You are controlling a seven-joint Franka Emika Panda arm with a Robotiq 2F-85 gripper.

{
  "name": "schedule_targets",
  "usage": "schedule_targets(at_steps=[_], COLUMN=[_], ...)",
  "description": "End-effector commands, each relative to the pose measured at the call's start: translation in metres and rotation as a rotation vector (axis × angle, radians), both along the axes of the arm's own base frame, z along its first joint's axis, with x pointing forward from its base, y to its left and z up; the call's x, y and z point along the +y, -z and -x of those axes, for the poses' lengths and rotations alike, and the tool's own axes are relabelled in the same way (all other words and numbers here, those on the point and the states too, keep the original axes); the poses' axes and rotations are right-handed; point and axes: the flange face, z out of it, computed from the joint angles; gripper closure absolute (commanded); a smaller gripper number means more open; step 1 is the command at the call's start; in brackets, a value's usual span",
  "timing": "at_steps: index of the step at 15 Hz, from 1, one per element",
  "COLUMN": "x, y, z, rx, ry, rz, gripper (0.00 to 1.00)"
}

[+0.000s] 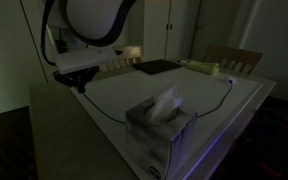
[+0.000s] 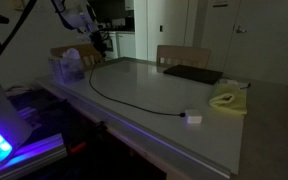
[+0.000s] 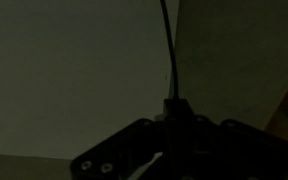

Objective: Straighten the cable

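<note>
My gripper will put the cable's end down on the brown surface [image 1: 62, 98] [image 3: 234, 88] next to the far corner of the white tabletop.
The cable [image 2: 109, 97] is a thin black cord lying in a long curve on the table. In an exterior view one end lies by a white plug block [image 2: 192, 119] and the other end rises to my gripper [image 2: 102, 44] at the far corner. In an exterior view the cable [image 1: 224, 100] passes behind the tissue box and runs to my gripper [image 1: 81, 86] just above the table. In the wrist view the cable [image 3: 168, 45] runs straight out from the closed jaws [image 3: 174, 104]. The gripper looks shut on the cable's end.
A tissue box [image 1: 159, 125] stands on the table [image 1: 104, 95], and it also shows in an exterior view [image 2: 69, 66]. A flat black pad [image 2: 192, 74] and a yellow cloth [image 2: 229, 98] lie at the far side. A wooden chair [image 1: 234, 58] stands behind. The room is very dark.
</note>
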Motion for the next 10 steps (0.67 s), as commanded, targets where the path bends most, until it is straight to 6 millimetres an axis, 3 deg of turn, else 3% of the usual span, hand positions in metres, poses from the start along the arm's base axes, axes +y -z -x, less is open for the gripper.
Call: schedule_targets(at_steps=[1,5,10], x=[0.001,0.002,0.025], y=[0.000,-0.001,0.005], z=[-0.001,-0.002,0.004], rx=[-0.001,-0.004,-0.005], ry=[0.001,-0.023,-0.231], rz=[0.002,0.000,0.043], gripper=[0.93,0.98,0.98])
